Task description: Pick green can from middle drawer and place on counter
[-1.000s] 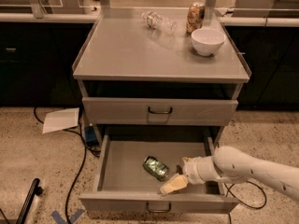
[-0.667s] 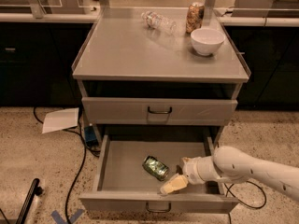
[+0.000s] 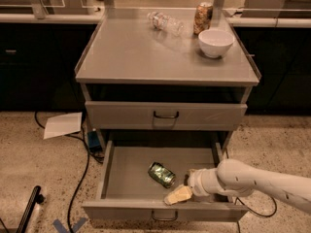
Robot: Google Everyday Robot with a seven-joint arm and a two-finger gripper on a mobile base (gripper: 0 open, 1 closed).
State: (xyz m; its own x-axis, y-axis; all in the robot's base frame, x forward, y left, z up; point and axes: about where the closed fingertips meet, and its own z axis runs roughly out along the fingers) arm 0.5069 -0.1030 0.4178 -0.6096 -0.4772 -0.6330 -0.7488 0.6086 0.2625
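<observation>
My gripper needs to reach for the green can and close on the green can's near end (image 3: 168, 179), the one that is toward the handle of the open drawer.
The middle drawer (image 3: 129, 178) of the grey cabinet is pulled open. The green can (image 3: 162, 174) lies on its side on the drawer's flat bottom, near the middle. My gripper (image 3: 177, 195) comes in from the right on a white arm and sits low inside the drawer, just right of and in front of the can, beside it and not around it. The counter (image 3: 136, 52) is the broad grey cabinet top above.
On the counter stand a white bowl (image 3: 215, 42), a patterned can (image 3: 202, 18) and a clear plastic bottle (image 3: 165, 22) lying down at the back. The upper drawer (image 3: 166, 114) is closed. A sheet of paper (image 3: 62, 124) and cables lie on the floor at left.
</observation>
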